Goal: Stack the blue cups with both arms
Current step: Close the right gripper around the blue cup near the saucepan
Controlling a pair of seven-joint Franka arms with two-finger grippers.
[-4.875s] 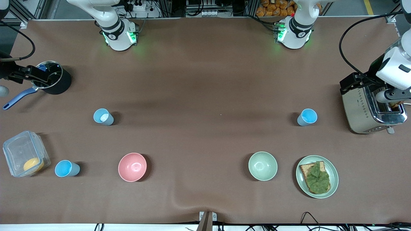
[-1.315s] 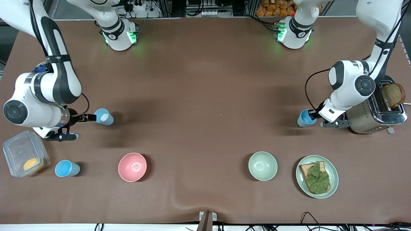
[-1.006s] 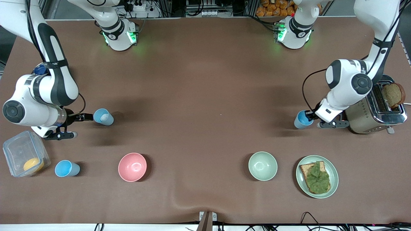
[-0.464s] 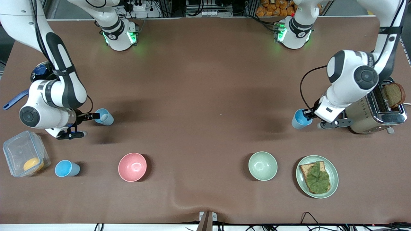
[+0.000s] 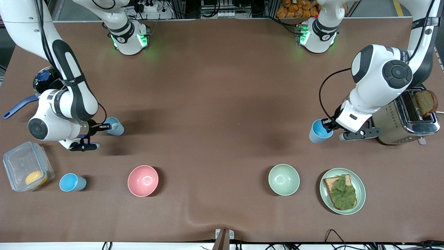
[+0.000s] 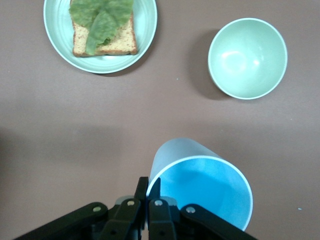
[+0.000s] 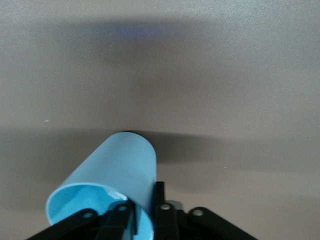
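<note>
The blue cup in my right gripper should be set free on bare table midway [image 5: 224,127] between the dark pot and the toaster, as I let go of it there.
Three blue cups show. My left gripper [image 5: 328,125] [image 6: 148,192] is shut on the rim of one blue cup [image 5: 317,131] [image 6: 202,184], one finger inside and one outside. It holds that cup tilted above the table, beside the toaster. My right gripper [image 5: 103,127] [image 7: 147,209] pinches the wall of a second blue cup [image 5: 114,126] [image 7: 113,176] toward the right arm's end of the table. The third blue cup [image 5: 71,182] stands upright nearer the front camera, beside the clear container.
A pink bowl [image 5: 143,180], a pale-green bowl [image 5: 283,179] [image 6: 247,57] and a plate [image 5: 360,187] [image 6: 145,30] with toast and lettuce lie near the front. A toaster [image 5: 399,121] stands at the left arm's end. A clear container [image 5: 20,163] and a dark pot [image 5: 45,81] stand at the right arm's end.
My right gripper has closed on its cup's rim and shifted slightly toward the table's middle. My left gripper has come up and carried its cup slightly away from the toaster toward the middle.
</note>
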